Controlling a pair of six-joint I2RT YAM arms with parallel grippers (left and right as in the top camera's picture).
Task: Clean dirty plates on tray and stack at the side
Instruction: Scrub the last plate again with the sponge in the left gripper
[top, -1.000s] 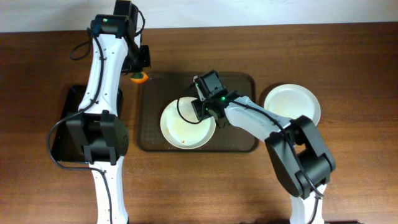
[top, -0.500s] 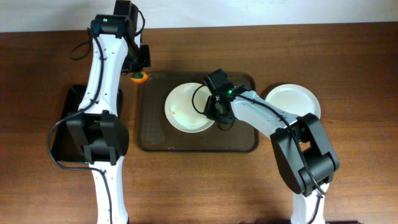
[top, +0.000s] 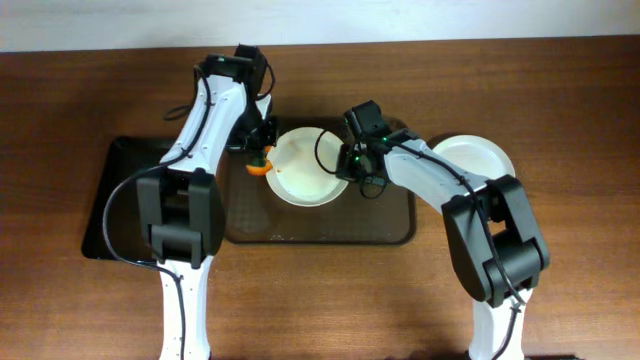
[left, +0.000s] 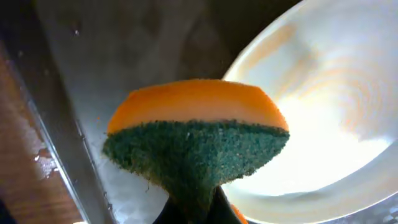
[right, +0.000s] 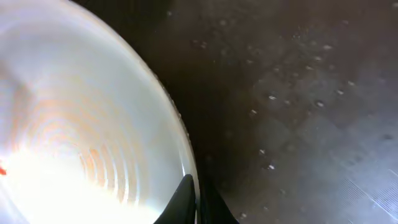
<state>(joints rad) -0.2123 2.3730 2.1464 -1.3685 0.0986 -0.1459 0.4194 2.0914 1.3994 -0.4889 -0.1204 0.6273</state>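
Note:
The plate, now tilted over the tray's far part, will go down from my right gripper on top of the second plate (top: 466, 174) beside the dark brown tray.
A pale dirty plate (top: 303, 166) with faint orange ring smears (right: 81, 149) lies tilted over the far part of the dark brown tray (top: 320, 222). My right gripper (top: 350, 165) is shut on the plate's right rim (right: 186, 168), one finger inside and one outside. My left gripper (top: 262, 160) is shut on an orange and green sponge (left: 196, 134), held at the plate's left edge (left: 323, 93) above the tray. A second plate (top: 470, 166) rests on the table to the right of the tray.
A glossy black tray (top: 112, 200) lies on the table at the left, partly under my left arm. Water drops and specks dot the brown tray's textured floor (right: 298, 93). Bare wooden table (top: 320, 300) lies in front.
My right gripper closed on the plate's rim and drew the plate toward the tray's far edge. My left arm swung right, bringing the sponge to the plate's left edge.

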